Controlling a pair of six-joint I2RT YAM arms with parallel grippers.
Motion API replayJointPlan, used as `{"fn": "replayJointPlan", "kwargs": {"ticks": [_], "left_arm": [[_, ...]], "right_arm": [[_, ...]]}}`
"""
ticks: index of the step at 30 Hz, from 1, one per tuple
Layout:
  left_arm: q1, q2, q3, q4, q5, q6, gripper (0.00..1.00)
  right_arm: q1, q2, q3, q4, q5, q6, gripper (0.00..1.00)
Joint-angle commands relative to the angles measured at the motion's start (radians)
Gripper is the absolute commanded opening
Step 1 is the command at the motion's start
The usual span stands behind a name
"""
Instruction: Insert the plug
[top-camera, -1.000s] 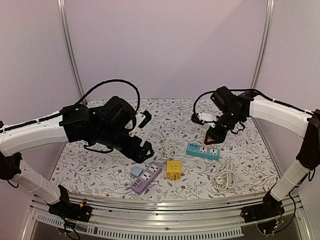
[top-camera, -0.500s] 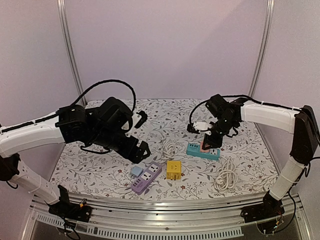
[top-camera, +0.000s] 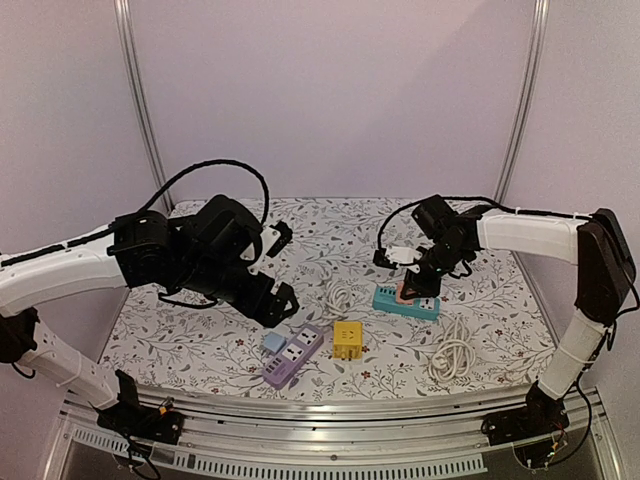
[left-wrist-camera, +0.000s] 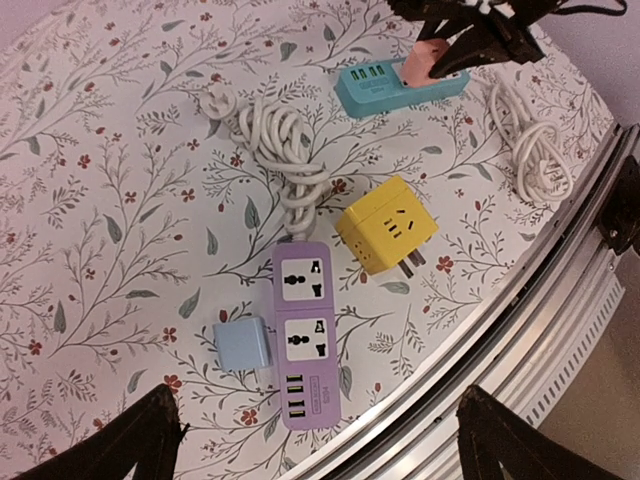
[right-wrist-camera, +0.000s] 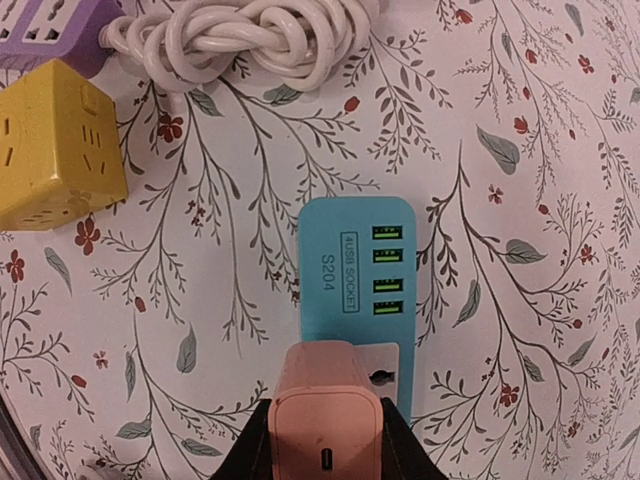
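The robot's right gripper should release the pink plug, now held at the teal strip, in the white socket (top-camera: 403, 286) (right-wrist-camera: 350, 393) nearest the USB ports on the teal power strip.
My right gripper (top-camera: 414, 287) is shut on a pink plug (top-camera: 405, 291) and holds it right at the teal power strip (top-camera: 408, 303). In the right wrist view the pink plug (right-wrist-camera: 325, 425) sits between my fingers (right-wrist-camera: 254, 452) and covers most of the white socket face of the teal strip (right-wrist-camera: 355, 270). I cannot tell whether its prongs are in. My left gripper (top-camera: 274, 297) is open and empty, hovering above the purple power strip (top-camera: 293, 357). In the left wrist view my left gripper (left-wrist-camera: 320, 450) spans the purple strip (left-wrist-camera: 303, 340).
A yellow cube adapter (top-camera: 347, 340) lies right of the purple strip, and a light blue adapter (top-camera: 273, 342) lies left of it. A coiled white cord (top-camera: 340, 295) lies mid-table. Another white coil (top-camera: 452, 357) lies front right. The metal table rail (left-wrist-camera: 560, 290) runs along the near edge.
My right gripper has come down and left with the pink plug, from above the teal strip onto its socket face. My left arm has shifted slightly left.
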Motion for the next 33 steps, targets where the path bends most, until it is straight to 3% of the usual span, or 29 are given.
{"fn": "replayJointPlan", "kwargs": {"ticks": [1,33], "left_arm": [[-0.013,-0.004,-0.008,-0.009,-0.017,0.009,0.96],[-0.013,0.073,0.037,0.002,0.0,0.048,0.96]], "right_arm": [[-0.012,0.034,0.0,0.029,-0.025,-0.018,0.0],[-0.036,0.007,-0.041,0.037,0.024,-0.036,0.0]]}}
